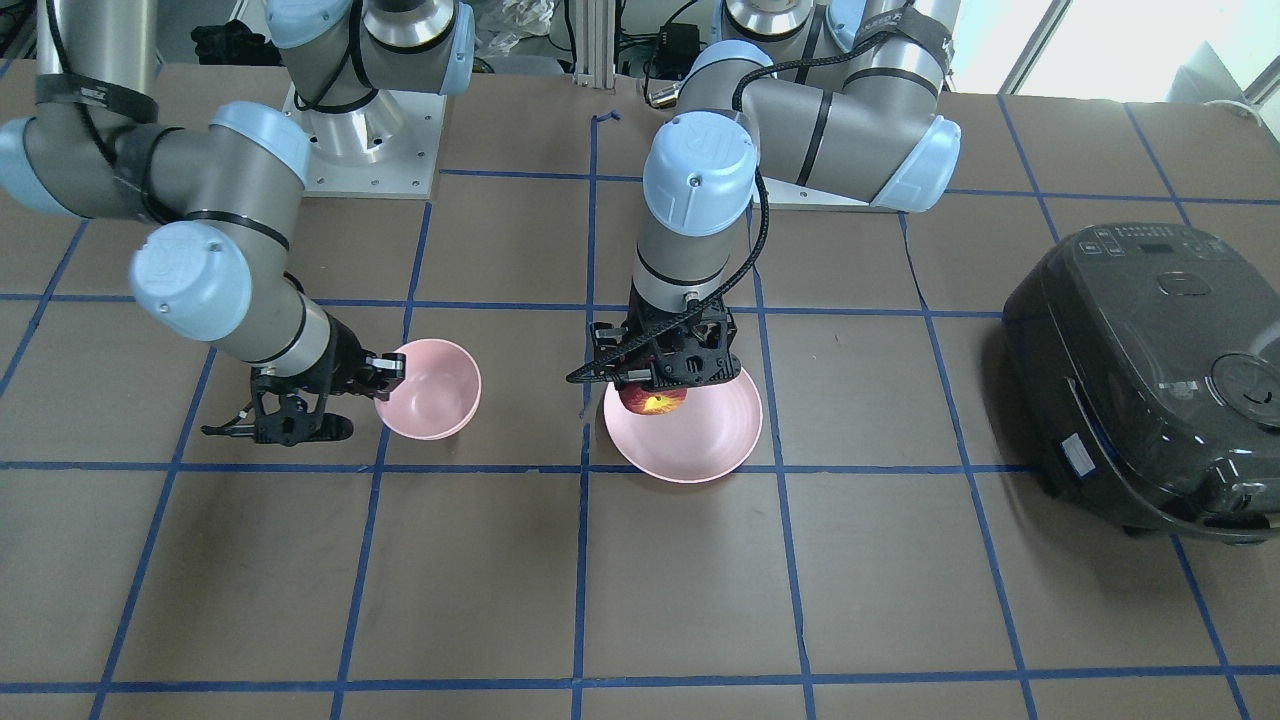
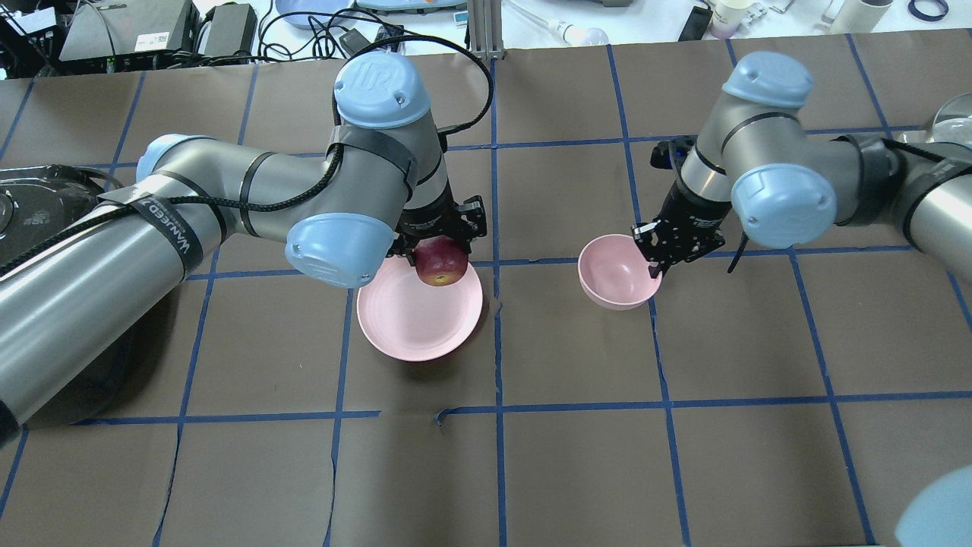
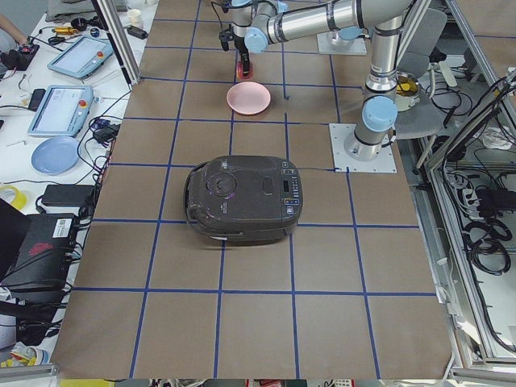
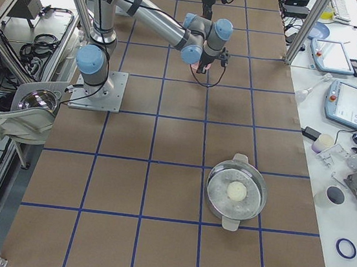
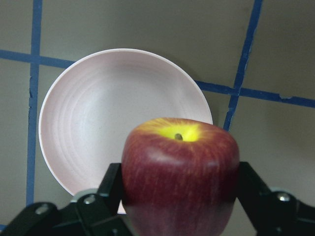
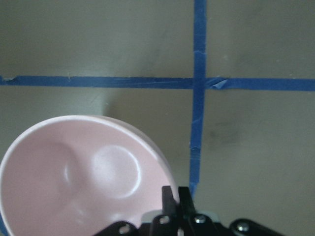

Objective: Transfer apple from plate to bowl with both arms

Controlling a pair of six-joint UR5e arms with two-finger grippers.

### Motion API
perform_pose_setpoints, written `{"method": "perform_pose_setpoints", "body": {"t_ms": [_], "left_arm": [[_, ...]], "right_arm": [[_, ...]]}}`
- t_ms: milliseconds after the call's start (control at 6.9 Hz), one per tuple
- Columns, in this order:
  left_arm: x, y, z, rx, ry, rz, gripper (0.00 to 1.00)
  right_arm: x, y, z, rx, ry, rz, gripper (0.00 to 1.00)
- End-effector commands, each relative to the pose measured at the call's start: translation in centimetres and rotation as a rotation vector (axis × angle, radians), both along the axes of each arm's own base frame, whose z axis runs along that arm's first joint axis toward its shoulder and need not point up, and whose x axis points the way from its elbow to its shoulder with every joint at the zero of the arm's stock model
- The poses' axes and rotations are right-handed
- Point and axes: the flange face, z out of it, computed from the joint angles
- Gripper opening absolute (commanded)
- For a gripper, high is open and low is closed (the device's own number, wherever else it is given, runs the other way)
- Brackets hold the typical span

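Next, my left gripper lets go of the dark red apple inside the small deep pink bowl (image 1: pixel 465 391), next to the wide pink plate.
My left gripper (image 2: pixel 440 252) is shut on the dark red apple (image 2: pixel 441 265) and holds it just above the far edge of the wide pink plate (image 2: pixel 414 315). In the left wrist view the apple (image 5: pixel 179 169) sits between the black fingers (image 5: pixel 110 183), yellow patch up, with the plate (image 5: pixel 108 123) below. In the front view the apple (image 1: pixel 653 402) hangs over the plate (image 1: pixel 700 445). My right gripper (image 2: pixel 654 267) is shut on the rim of the small deep pink bowl (image 2: pixel 613 271), which it holds a little above the table. The right wrist view shows the bowl (image 6: pixel 78 172) empty.
A black rice cooker (image 1: pixel 1150 370) stands on the table on my left side, also in the overhead view (image 2: pixel 30 205). A steel pot with a lid (image 4: pixel 236 193) stands far out on my right side. Blue tape lines grid the brown table.
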Motion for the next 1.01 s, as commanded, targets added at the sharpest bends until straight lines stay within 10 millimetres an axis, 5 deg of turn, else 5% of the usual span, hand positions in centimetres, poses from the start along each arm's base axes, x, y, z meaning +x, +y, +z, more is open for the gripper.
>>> {"method": "perform_pose_setpoints", "body": {"t_ms": [0,145,290,580,870], "left_arm": [[-0.7,0.1,-0.3,0.028,0.049,0.099,0.01],[-1.5,0.2,-0.3,0.068,0.121,0.219,0.0],[-2.2,0.4,-0.3,0.092,0.154,0.324,0.0],[-6.7,2.3,-0.8,0.123,0.223,0.42,0.0],[-11.9,2.9,-3.6,0.099,0.303,0.508,0.0]], "right_arm": [[2.3,2.3,-2.9,-0.038,0.015,-0.035,0.0],[2.3,2.4,-3.0,-0.033,0.018,-0.05,0.99],[2.4,2.1,-1.9,-0.052,0.018,-0.065,1.0],[0.7,-1.1,3.9,-0.09,0.042,-0.082,1.0],[-4.9,-4.7,10.9,-0.081,0.139,-0.1,1.0]]}}
